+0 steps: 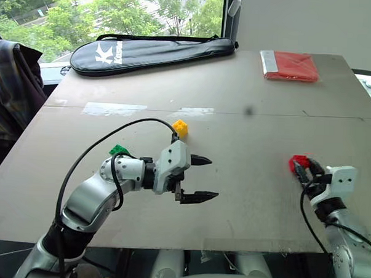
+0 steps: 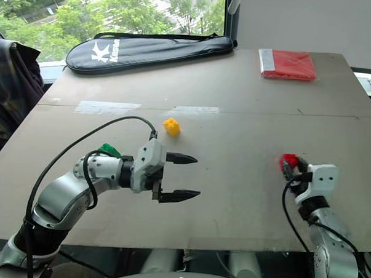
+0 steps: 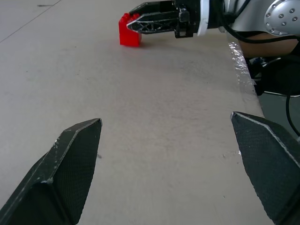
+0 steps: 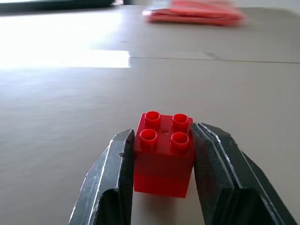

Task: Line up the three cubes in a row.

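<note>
My right gripper needs to release the red cube on the bare table [image 1: 263, 169] between my grippers, below the red packet's silver strip.
The red cube [image 4: 164, 154] hangs just above the table at the right, and my right gripper [image 1: 302, 169] is shut on it, one finger against each side. The yellow cube [image 1: 180, 128] rests near the table's middle. The green cube [image 1: 118, 150] peeks out behind my left forearm, partly hidden. My left gripper [image 1: 201, 177] hovers open over the table, pointing right, just in front of the yellow cube and apart from it, with nothing between its fingers. In the left wrist view the red cube [image 3: 129, 29] shows ahead with the right gripper's fingers on it.
A black racket bag [image 1: 149, 52] lies along the table's far edge. A flat red packet [image 1: 290, 65] lies at the far right corner. A checked cloth [image 1: 12, 88] hangs beside the table's left edge.
</note>
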Available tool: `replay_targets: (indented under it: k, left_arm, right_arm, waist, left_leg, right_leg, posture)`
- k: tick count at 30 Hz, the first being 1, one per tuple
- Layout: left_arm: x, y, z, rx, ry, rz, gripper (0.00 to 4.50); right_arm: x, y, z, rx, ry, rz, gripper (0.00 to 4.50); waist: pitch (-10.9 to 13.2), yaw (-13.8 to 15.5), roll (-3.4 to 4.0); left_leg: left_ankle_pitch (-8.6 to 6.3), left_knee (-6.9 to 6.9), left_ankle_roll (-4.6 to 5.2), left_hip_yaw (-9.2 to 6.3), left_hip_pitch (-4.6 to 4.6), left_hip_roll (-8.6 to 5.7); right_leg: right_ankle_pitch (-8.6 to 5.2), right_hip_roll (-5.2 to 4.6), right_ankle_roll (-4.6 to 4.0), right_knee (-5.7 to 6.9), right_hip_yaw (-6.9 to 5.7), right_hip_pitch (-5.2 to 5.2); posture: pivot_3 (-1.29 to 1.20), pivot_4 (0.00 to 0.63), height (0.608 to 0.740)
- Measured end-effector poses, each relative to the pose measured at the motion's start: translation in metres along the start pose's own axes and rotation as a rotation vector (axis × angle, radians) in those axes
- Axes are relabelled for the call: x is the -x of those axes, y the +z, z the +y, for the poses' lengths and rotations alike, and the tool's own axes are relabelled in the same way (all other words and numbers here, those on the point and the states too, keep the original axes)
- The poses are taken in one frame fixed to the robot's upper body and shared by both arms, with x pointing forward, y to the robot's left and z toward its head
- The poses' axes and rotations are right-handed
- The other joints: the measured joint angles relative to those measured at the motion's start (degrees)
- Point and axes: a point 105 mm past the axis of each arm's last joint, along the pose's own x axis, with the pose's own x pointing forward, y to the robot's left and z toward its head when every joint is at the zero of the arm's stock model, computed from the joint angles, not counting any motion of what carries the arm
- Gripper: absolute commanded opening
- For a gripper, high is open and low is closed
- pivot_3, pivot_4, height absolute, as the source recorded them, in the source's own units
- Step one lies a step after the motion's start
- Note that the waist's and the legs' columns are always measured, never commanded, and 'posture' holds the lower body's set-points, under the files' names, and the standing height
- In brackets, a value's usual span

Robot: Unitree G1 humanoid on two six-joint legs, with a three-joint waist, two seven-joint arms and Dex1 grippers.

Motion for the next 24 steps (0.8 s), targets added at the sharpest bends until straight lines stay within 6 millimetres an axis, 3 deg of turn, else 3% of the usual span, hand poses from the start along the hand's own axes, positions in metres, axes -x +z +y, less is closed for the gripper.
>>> replay_targets:
  k: [4, 11, 24]
  left_arm:
    - [0.005, -0.002, 0.002, -0.009, 0.021, 0.011, 4.5]
    - [0.006, -0.007, 0.001, 0.005, 0.04, 0.018, 4.5]
    - [0.013, -0.011, 0.0, -0.009, 0.019, 0.064, 4.5]
  right_arm:
    - [-0.003, 0.002, 0.006, 0.045, 0.032, -0.005, 1.3]
    - [-0.011, -0.004, 0.056, 0.005, 0.047, -0.042, 1.3]
    - [-0.005, -0.006, 0.061, -0.022, 0.035, -0.037, 1.3]
  waist:
    - [0.1, 0.1, -0.14]
    - [0.1, 0.1, -0.18]
    - [0.1, 0.1, -0.24]
  left_leg:
    - [0.0, 0.09, 0.0, 0.06, 0.01, -0.03]
    - [0.0, 0.02, -0.01, -0.04, -0.18, 0.04]
    - [0.0, 0.07, -0.01, -0.05, -0.28, 0.02]
  right_leg:
    - [-0.05, -0.04, 0.1, 0.0, 0.05, 0.01]
    - [0.02, -0.01, -0.05, 0.04, -0.04, -0.2]
    - [0.02, -0.04, -0.04, 0.02, -0.09, -0.28]
  posture:
    - [0.0, 0.15, 0.708]
    - [0.0, 0.15, 0.708]
    - [0.0, 0.15, 0.708]
